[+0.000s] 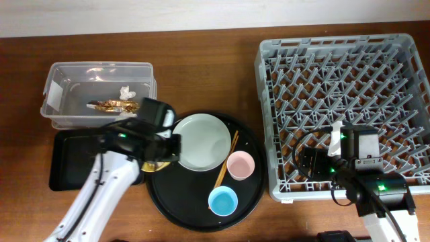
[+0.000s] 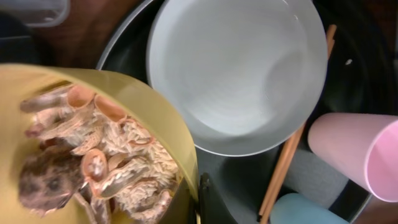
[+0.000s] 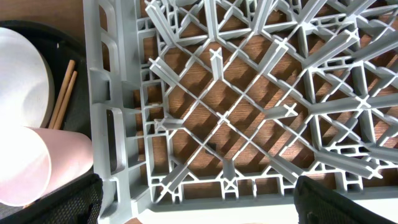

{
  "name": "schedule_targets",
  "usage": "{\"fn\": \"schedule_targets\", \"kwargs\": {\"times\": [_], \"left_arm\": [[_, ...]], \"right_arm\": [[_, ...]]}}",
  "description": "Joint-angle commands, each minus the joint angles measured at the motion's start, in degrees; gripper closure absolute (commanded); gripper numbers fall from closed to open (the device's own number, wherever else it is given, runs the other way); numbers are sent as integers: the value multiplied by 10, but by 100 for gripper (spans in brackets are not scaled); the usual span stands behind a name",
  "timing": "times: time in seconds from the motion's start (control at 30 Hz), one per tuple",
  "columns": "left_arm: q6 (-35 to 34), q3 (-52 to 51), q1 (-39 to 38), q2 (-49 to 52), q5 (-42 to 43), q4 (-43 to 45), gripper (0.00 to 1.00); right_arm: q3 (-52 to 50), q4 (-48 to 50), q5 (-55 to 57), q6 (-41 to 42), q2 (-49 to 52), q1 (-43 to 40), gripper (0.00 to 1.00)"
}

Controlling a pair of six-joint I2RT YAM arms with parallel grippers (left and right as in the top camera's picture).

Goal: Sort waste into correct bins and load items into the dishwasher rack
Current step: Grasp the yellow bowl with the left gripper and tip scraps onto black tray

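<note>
I need to let go of the small yellow bowl with my left gripper inside the grey-green bowl (image 1: 199, 136) (image 2: 232, 70) on the round black tray.
My left gripper (image 1: 160, 146) (image 2: 200, 202) is shut on the rim of the small yellow bowl (image 2: 149, 106), which holds tan-brown food scraps (image 2: 106, 155). It holds the bowl at the left edge of the round black tray (image 1: 195, 208). The grey-green bowl (image 1: 201, 141) (image 2: 236, 68), pink cup (image 1: 240, 165) (image 2: 360, 149), blue cup (image 1: 222, 200) (image 2: 305, 211) and chopsticks (image 1: 227, 160) (image 2: 289, 155) sit on that tray. The gold wrapper (image 1: 113, 105) and a tissue bit (image 1: 126, 92) lie in the clear tub (image 1: 67, 74). My right gripper (image 1: 314, 161) (image 3: 196, 205) is open above the front left corner of the grey rack (image 1: 349, 101) (image 3: 249, 93).
The shallow black rectangular tray (image 1: 67, 161) lies in front of the clear tub, partly under my left arm. The rack's pegs stand upright under my right gripper. Brown table shows between the round tray and the rack.
</note>
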Motion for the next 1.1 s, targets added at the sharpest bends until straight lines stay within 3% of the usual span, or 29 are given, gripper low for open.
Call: {"fn": "schedule_targets", "kwargs": {"times": [0.0,0.23,0.53,0.83,1.07], "left_arm": [[119,8,109,-5,143,0,100],[310,-27,343,38,452,4,100],[339,-44,532,211,677,0,100],[338,-44,568,266,837,-21,100],[289,-44,569,266,837,-50,100]], "right_arm": [[10,0,-1,3,-1,-4,1],[10,0,-1,3,-1,-4,1],[10,0,-1,3,-1,-4,1],[10,0,-1,3,-1,-4,1],[10,0,-1,3,-1,-4,1]]}}
